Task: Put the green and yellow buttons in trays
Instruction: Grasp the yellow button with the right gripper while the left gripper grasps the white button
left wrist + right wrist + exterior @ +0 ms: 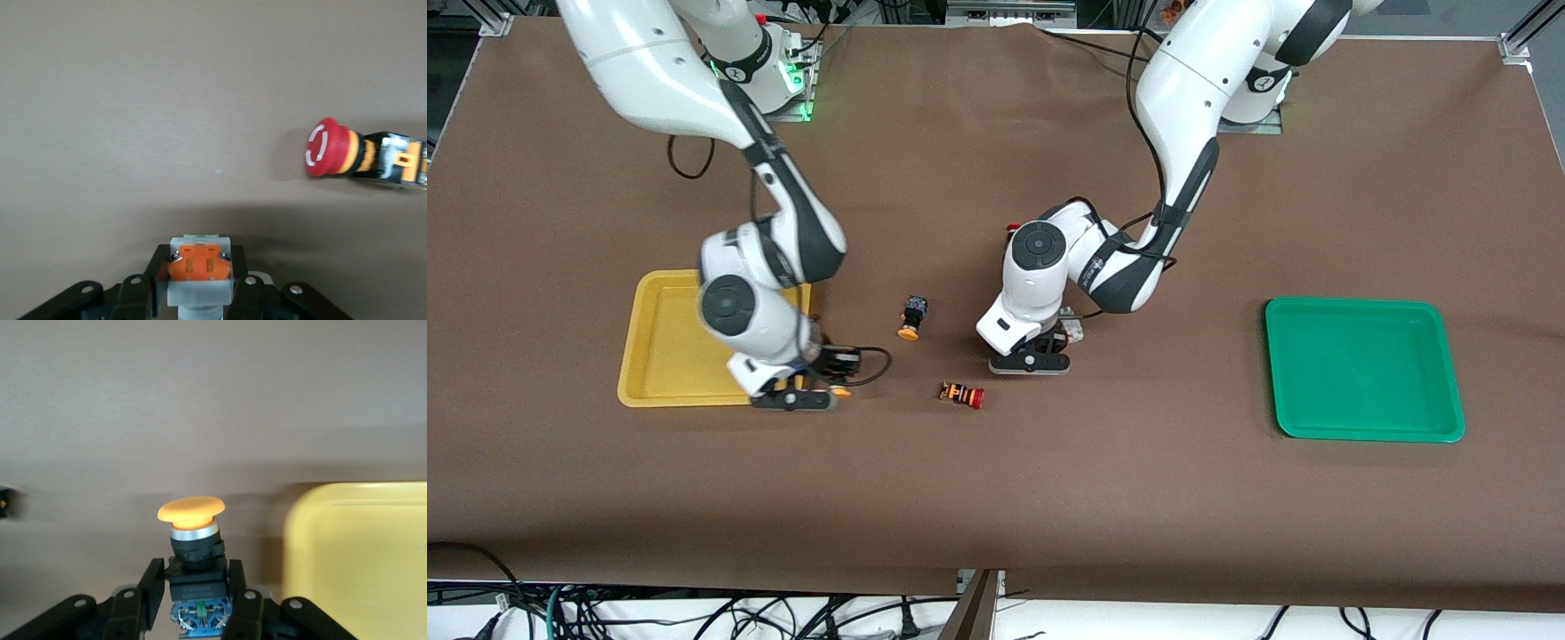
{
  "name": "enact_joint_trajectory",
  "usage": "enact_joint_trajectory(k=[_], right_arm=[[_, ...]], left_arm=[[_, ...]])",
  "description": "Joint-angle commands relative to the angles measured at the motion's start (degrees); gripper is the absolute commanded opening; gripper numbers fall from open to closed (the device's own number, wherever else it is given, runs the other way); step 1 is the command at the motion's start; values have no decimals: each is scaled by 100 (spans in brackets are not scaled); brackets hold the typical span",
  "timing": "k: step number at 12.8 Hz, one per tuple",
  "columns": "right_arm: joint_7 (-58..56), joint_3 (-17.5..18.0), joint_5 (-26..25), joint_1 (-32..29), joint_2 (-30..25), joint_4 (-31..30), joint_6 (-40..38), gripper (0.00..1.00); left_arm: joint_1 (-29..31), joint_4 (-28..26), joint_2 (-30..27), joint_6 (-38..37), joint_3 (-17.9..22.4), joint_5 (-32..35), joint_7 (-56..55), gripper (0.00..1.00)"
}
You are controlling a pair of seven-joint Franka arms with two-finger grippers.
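Next, my left gripper releases the white-bodied button inside the green tray [1320, 363], near the green tray's edge that faces the yellow tray. The button is low over the table's middle now.
My right gripper [796, 398] is shut on a black-and-blue button with a yellow cap [840, 389], low over the table beside the yellow tray's [660, 356] corner nearest the front camera. In the right wrist view the gripper [195, 577] clamps the button's body [195, 583], cap pointing away, and the tray [360, 553] lies beside it. My left gripper [1032, 363] is shut on a white-bodied button with an orange mark [199, 267], low over the table's middle. A second yellow-capped button [911, 318] lies on the table between the grippers. The green tray [1365, 369] sits toward the left arm's end. A second white button is partly in view beside my left gripper.
An orange-striped switch with a red cap [961, 395] lies on the table, nearer the front camera than the loose yellow-capped button. It also shows in the left wrist view [363, 152]. A small red thing [1012, 228] shows beside the left arm's wrist.
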Motion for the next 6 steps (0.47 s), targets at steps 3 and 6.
enact_joint_trajectory(k=[3, 6], right_arm=[[-1476, -560, -58, -358, -524, -172, -1112, 0], [-1954, -1026, -58, -429, -560, -435, -1140, 0]], left_arm=[[505, -4, -1108, -1866, 25, 67, 218, 0], [1145, -83, -1627, -3017, 25, 67, 1227, 1]])
